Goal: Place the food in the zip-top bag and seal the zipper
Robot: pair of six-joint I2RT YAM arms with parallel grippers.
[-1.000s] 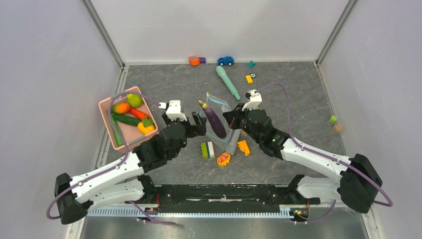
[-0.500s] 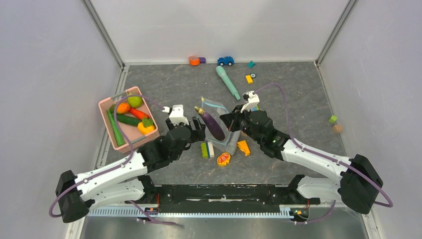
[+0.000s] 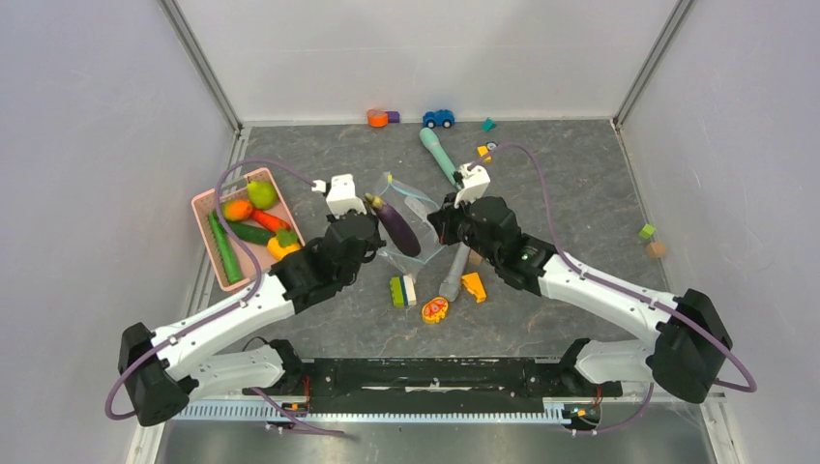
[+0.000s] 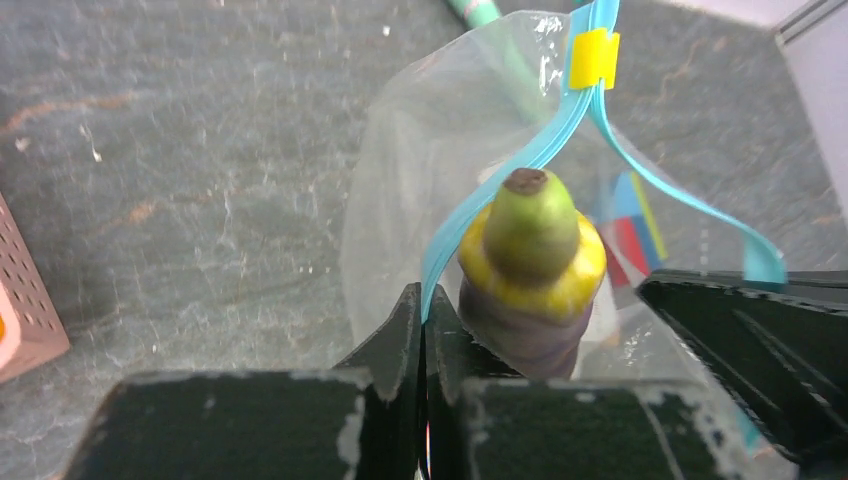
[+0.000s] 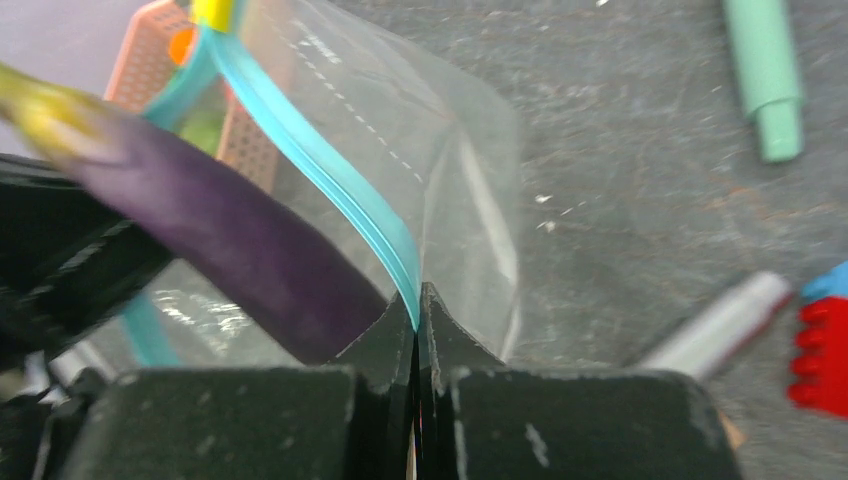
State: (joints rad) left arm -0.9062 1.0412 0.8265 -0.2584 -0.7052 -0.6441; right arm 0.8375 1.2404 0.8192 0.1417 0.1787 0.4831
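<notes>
The eggplant's stem end pokes out of the zip-top bag's opening, so my right gripper will open and take hold again of its teal zipper strip (image 5: 372, 220) to settle the eggplant inside.
The clear zip-top bag (image 3: 414, 198) hangs between my two grippers in the middle of the table. A purple eggplant (image 3: 392, 222) lies in its open mouth, green-and-yellow stem end (image 4: 530, 225) sticking out. My left gripper (image 4: 422, 300) is shut on one teal zipper (image 4: 500, 180) strip, right beside the eggplant. Shut on the opposite zipper strip (image 5: 330, 170) is my right gripper (image 5: 417, 298). A yellow slider (image 4: 593, 57) sits at the end where the strips meet. More food, orange (image 3: 237, 210), green (image 3: 261, 194) and red pieces, lies in the pink basket (image 3: 205, 208).
Near the bag lie a teal stick (image 3: 443, 159), a grey marker (image 3: 453, 275), building blocks (image 3: 403, 290), an orange block (image 3: 474, 286) and a flat orange-red oval toy (image 3: 434, 309). A blue car (image 3: 438, 118) and small pieces sit along the far wall.
My left gripper has closed onto the bag's zipper strip. Both grippers have moved only a little, with the bag and eggplant still between them.
</notes>
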